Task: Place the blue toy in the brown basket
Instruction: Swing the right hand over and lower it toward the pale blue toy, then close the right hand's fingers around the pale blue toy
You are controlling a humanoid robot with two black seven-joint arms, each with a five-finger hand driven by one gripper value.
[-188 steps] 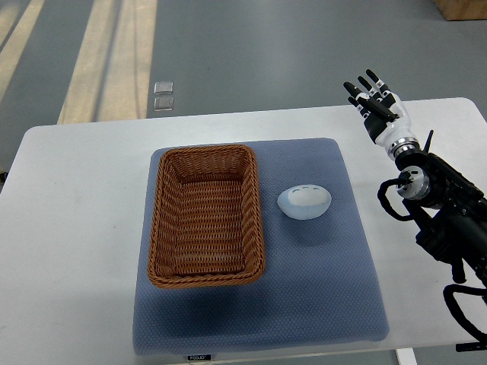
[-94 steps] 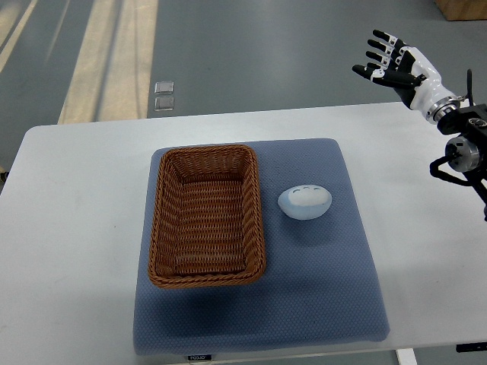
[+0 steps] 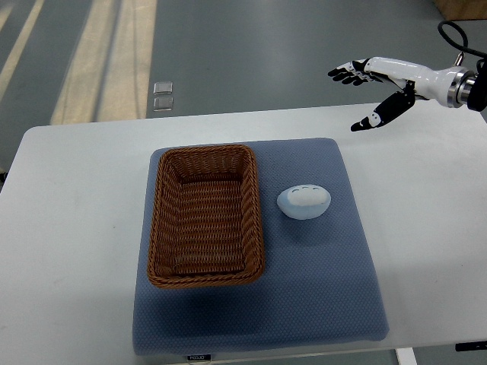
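My right gripper needs to grip the body of the blue toy (image 3: 307, 200), with its thumb at the toy's end away from the brown basket.
A pale blue rounded toy (image 3: 304, 201) lies on the blue-grey mat (image 3: 319, 281), just right of the brown wicker basket (image 3: 206, 214), which has nothing in it. My right hand (image 3: 365, 91) hovers high at the upper right, above the table's far edge, well away from the toy. Its fingers are spread and hold nothing. The black forearm reaches in from the right edge. The left arm does not show.
The mat lies on a white table (image 3: 76, 198) with rounded corners. Beyond the far edge is grey floor with pale stripes and two small square markers (image 3: 163, 96). A brown box corner (image 3: 460, 7) shows at top right.
The right arm has swung up and out to the right; most of it has left the picture. The hand has turned from upright to reaching leftward, fingers still spread. Toy and basket have not moved.
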